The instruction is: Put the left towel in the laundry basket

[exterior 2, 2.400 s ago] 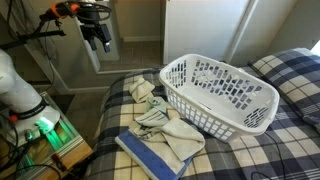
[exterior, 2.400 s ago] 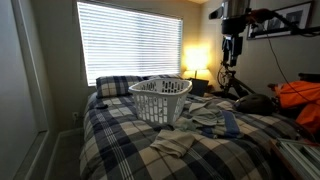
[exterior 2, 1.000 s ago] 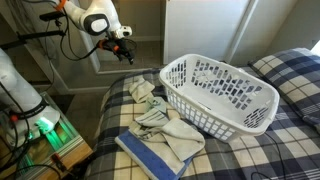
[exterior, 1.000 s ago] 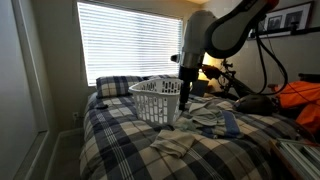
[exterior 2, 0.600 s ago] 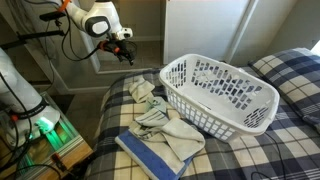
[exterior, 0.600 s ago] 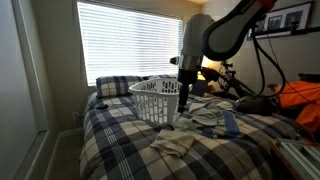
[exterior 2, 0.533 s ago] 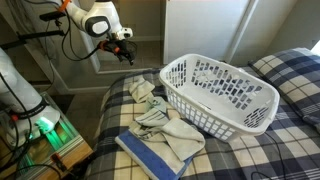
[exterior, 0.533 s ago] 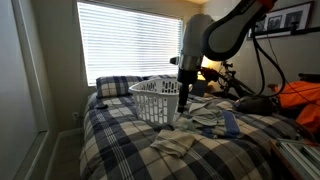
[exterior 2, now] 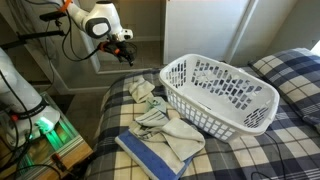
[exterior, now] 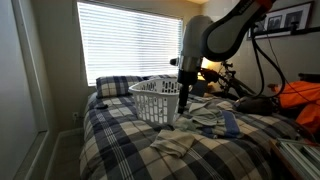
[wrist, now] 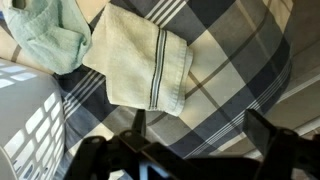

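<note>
Next, my gripper goes to the cream towel's dark stripes (exterior: pixel 172 146) (wrist: pixel 157 80) and closes there, because this towel goes into the white laundry basket.
The white laundry basket (exterior 2: pixel 215 93) stands on the plaid bed, also in an exterior view (exterior: pixel 160 98). Several towels lie beside it: a cream one with dark stripes (wrist: pixel 140 65), a pale green crumpled one (wrist: pixel 48 33), and a heap (exterior 2: pixel 160 122) by the bed's edge. My gripper (exterior 2: pixel 127 58) hangs above the towels next to the basket and also shows in an exterior view (exterior: pixel 183 97). In the wrist view the gripper (wrist: pixel 200 125) is open and empty, above bare blanket just below the cream towel. The basket's rim (wrist: pixel 28 120) shows at lower left.
A blue-edged towel (exterior 2: pixel 148 157) lies at the bed's corner. Plaid pillows (exterior: pixel 115 85) lie behind the basket. A lit lamp (exterior: pixel 203 62) and a bicycle stand past the bed. Orange clothing (exterior: pixel 300 95) lies to one side. A window with blinds (exterior: pixel 130 40) is behind.
Since 2.4 s ago the arm has swung from off the bed to above the towels beside the basket. Over the last second it has barely moved.
</note>
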Robot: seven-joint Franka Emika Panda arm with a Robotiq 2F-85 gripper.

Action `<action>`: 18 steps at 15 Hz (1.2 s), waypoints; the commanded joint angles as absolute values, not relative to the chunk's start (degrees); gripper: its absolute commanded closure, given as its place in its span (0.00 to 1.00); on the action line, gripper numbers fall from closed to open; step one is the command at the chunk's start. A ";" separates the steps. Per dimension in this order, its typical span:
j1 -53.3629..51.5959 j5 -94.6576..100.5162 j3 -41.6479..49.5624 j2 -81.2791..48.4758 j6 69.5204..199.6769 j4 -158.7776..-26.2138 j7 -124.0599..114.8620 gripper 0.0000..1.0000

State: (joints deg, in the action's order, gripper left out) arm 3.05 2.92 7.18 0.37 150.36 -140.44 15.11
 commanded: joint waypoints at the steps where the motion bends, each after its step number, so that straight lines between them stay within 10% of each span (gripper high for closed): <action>1: 3.87 -1.73 6.35 -4.57 152.96 -138.84 18.55 0.00; 18: 10.26 -3.96 2.42 -27.27 164.56 -130.31 20.68 0.00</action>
